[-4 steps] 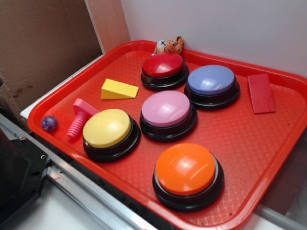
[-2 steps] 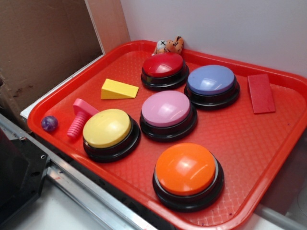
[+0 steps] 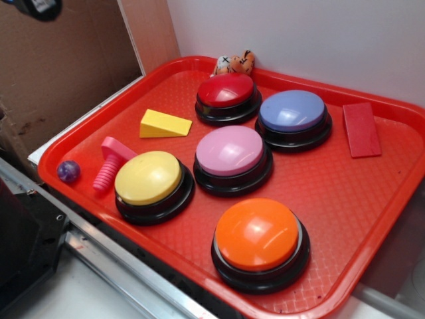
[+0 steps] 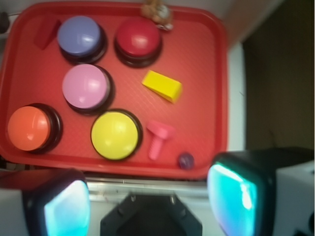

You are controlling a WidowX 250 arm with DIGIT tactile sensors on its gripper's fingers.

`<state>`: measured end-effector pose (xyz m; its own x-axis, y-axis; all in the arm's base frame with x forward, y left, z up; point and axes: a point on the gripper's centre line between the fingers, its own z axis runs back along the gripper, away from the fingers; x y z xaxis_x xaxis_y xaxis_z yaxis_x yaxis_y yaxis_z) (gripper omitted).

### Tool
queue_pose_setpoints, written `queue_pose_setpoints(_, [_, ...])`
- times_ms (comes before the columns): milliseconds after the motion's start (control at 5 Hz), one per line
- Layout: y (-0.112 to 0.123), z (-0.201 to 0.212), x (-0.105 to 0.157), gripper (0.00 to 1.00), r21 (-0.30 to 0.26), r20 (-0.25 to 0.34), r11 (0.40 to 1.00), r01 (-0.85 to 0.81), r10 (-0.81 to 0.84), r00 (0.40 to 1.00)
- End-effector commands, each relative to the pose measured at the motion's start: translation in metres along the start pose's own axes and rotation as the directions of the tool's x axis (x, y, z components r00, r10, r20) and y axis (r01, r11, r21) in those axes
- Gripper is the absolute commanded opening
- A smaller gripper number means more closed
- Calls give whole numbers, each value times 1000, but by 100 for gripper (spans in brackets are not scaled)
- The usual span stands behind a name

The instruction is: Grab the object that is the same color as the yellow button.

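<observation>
Next, my gripper closes on the thick end (image 3: 147, 125) (image 4: 173, 92) of the yellow wedge block, which is the end farther away from the red button.
The yellow wedge block (image 3: 164, 124) lies on the left part of the red tray (image 3: 319, 193), behind the yellow button (image 3: 149, 177). From the wrist camera the wedge (image 4: 162, 85) is above and right of the yellow button (image 4: 115, 134). My gripper (image 4: 150, 201) hovers high over the near edge of the tray (image 4: 206, 73), off the tray side, open, with nothing between its two cyan-padded fingers (image 4: 234, 194). In the exterior view only a dark bit of the gripper (image 3: 36, 6) shows at the top left corner.
Red (image 3: 226, 91), blue (image 3: 292, 111), pink (image 3: 230, 151) and orange (image 3: 257, 234) buttons share the tray. A pink bolt (image 3: 110, 161) and purple ball (image 3: 68, 171) lie left of the yellow button. A red flat block (image 3: 361, 129) and small toy figures (image 3: 234, 64) sit at the back. Cardboard wall (image 3: 60, 73) stands left.
A dark part of the gripper has come into the exterior view at the top left corner. Nothing on the tray has moved.
</observation>
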<state>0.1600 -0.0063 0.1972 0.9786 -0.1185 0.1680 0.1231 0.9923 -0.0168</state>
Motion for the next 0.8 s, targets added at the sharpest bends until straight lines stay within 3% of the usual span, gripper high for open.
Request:
queue_pose_setpoints(0, [25,-50,37,100,-12,116,974,228,-225,967])
queue_pose_setpoints(400, [49,-98,54,100,-38,209,896,443,-426,880])
queue_pose_setpoints(600, [54,-117,57,100,-22,210,868,495,-480,852])
